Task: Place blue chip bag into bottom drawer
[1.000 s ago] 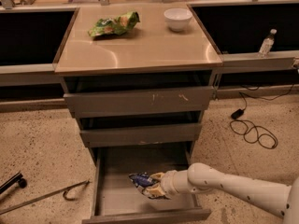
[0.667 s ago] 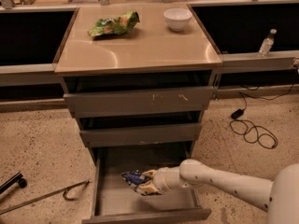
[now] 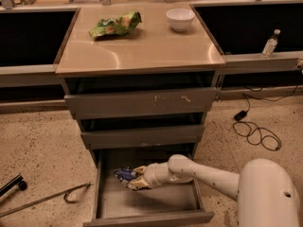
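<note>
Next, my gripper lets go of the blue chip bag on the bottom drawer's grey bottom, halfway deep (image 3: 135, 187), toward the metal rod.
The blue chip bag (image 3: 124, 174) is small, dark blue and wrinkly. It sits in my gripper (image 3: 134, 179) over the left part of the bottom drawer (image 3: 147, 200), just above its flat grey floor. The bottom drawer is pulled open, the lowest of three grey drawers. My white arm reaches in from the lower right, and the gripper is shut on the bag.
A green and yellow snack bag (image 3: 115, 24) and a white bowl (image 3: 180, 19) lie on the cabinet top (image 3: 142, 48). A black cable (image 3: 253, 129) lies on the floor at right, a metal rod (image 3: 45, 200) at left. A bottle (image 3: 270, 43) stands on the right ledge.
My gripper has moved left across the open drawer, carrying the blue chip bag with it. Nothing else has moved.
</note>
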